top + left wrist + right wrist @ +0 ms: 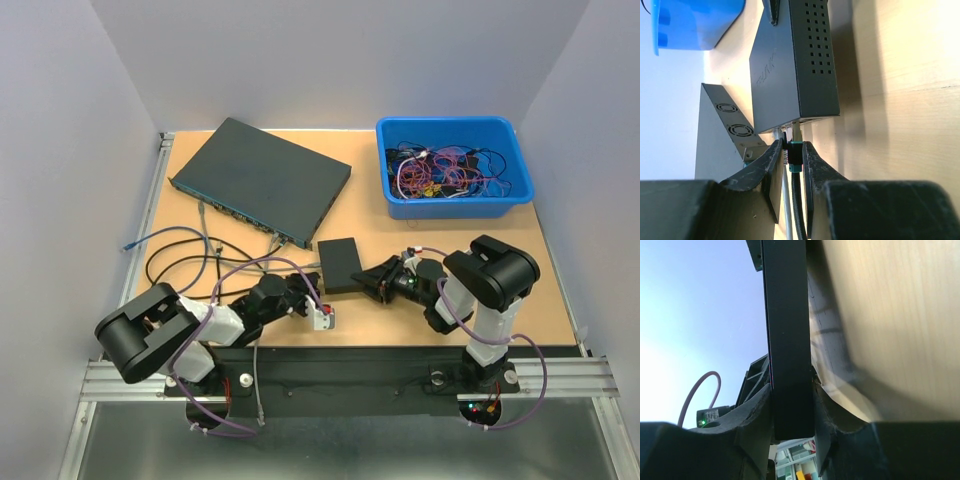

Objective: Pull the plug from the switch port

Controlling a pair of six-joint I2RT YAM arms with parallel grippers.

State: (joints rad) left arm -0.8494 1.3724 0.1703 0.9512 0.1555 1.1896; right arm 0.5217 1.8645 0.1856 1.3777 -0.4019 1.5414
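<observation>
I hold the plug's boot in my left gripper, short of the switch's port, so I need to open, back off and grip the plug closer to the port (796,132).
A small black switch (340,265) lies at the table's middle; in the left wrist view it (790,60) shows a vented side. A plug with a teal and black boot (795,156) on a black braided cable sits at the switch's port face, its clear tip reaching the port. My left gripper (792,162) is shut on that plug, with one finger (771,167) on each side; it shows in the top view (308,287) at the switch's left end. My right gripper (792,410) is shut on the switch's edge (787,340) from the right (378,280).
A large dark rack switch (262,180) lies at the back left with several cables (180,250) trailing from its front towards the left arm. A blue bin (455,165) full of tangled cables stands at the back right. A white cable (785,210) runs beside the plug.
</observation>
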